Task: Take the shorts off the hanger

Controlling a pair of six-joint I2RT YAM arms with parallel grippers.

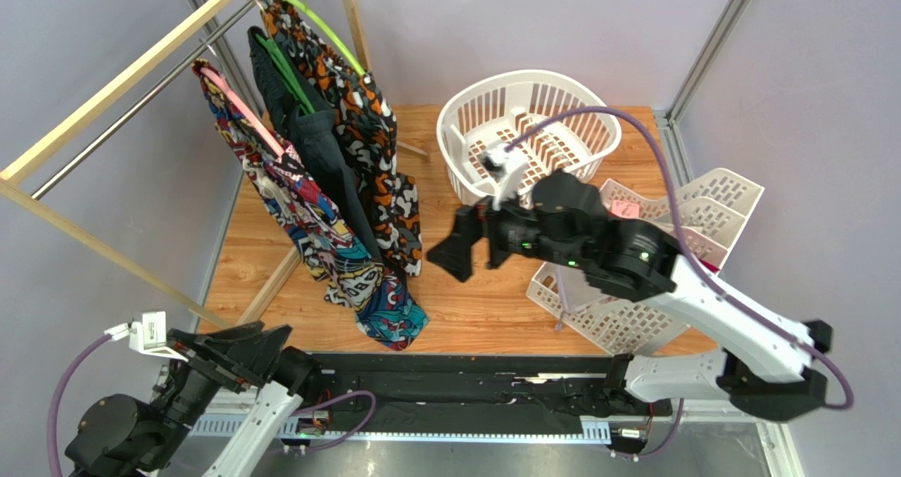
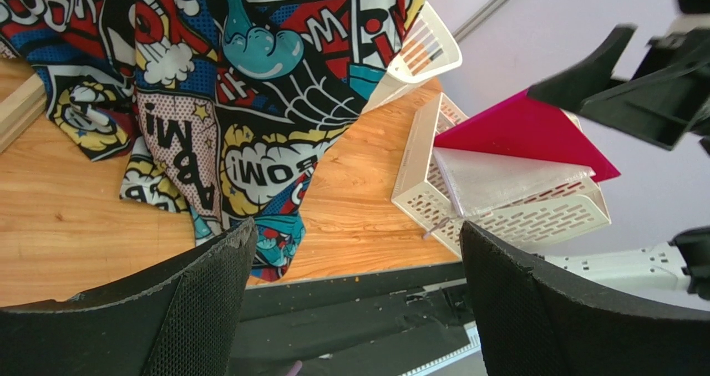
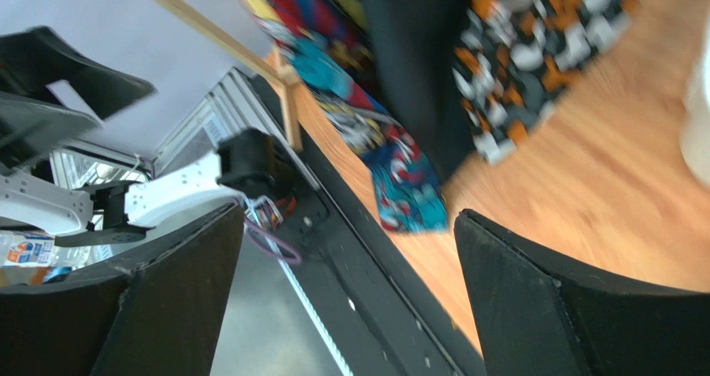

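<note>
The waistband (image 1: 286, 158) of the shorts, at the pink hanger's lower end beside the charcoal garment, is the next place my right gripper will go to and close on.
The shorts (image 1: 317, 234), with a busy comic print, hang on the pink hanger (image 1: 241, 108) from the rail at the left, and their lower end reaches the wooden table. My left gripper (image 1: 259, 340) sits at the near left edge, open and empty, higher than the shorts' hem. In the left wrist view the shorts (image 2: 217, 85) hang ahead of the gripper (image 2: 354, 301). My right gripper (image 1: 457, 247) is open and empty in the air to the right of the garments. In the blurred right wrist view the shorts' hem (image 3: 400, 176) lies ahead of the gripper (image 3: 346, 293).
A charcoal garment (image 1: 323, 160) on a dark green hanger (image 1: 286, 76) and an orange-black-white garment (image 1: 370, 150) on a light green hanger (image 1: 317, 23) hang beside the shorts. A round white basket (image 1: 529, 129) stands at the back. White trays (image 1: 677, 234) lie at the right.
</note>
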